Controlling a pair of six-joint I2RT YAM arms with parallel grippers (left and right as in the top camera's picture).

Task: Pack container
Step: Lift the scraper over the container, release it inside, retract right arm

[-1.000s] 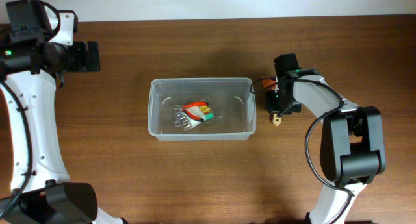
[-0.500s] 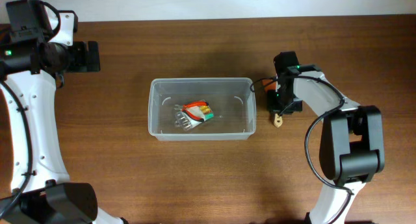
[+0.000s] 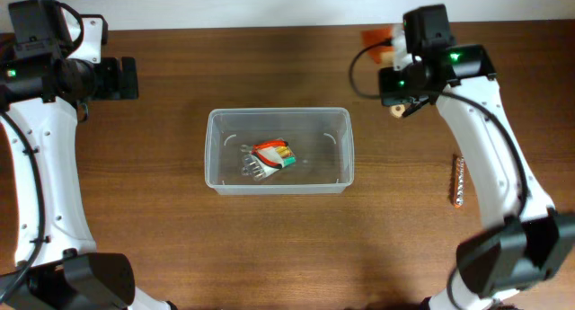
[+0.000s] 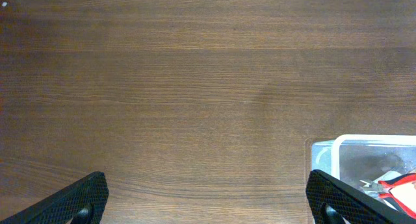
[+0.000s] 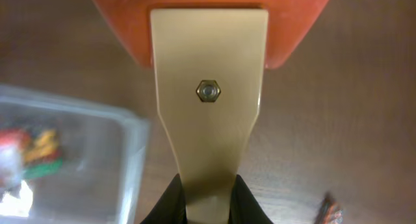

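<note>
I should use my right gripper to set the scraper down inside the clear container (image 3: pixel 295 148) (image 5: pixel 65 143), against the green end of the pile of tools.
The clear plastic container (image 3: pixel 278 180) sits mid-table and holds a small pile of tools with red, orange and green parts (image 3: pixel 268 157). My right gripper (image 3: pixel 401 90) is shut on a tool with a tan handle and an orange head (image 3: pixel 377 36), holding it above the table behind the container's right end. In the right wrist view my fingers (image 5: pixel 208 198) pinch the tan handle (image 5: pixel 208 87), and the container (image 5: pixel 71 139) is at the left. My left gripper (image 3: pixel 121 78) is open and empty at the far left. Its fingers (image 4: pixel 208 201) frame bare table, with the container's corner (image 4: pixel 325 149) at the right.
A thin, ribbed metal bit (image 3: pixel 458 180) lies on the table at the right; it also shows blurred in the right wrist view (image 5: pixel 328 211). The brown wooden table ends at a light strip along the back.
My right gripper has lifted the tan-handled tool from beside the container's right end and carried it toward the back right. The metal bit is now uncovered. The left arm has not moved.
</note>
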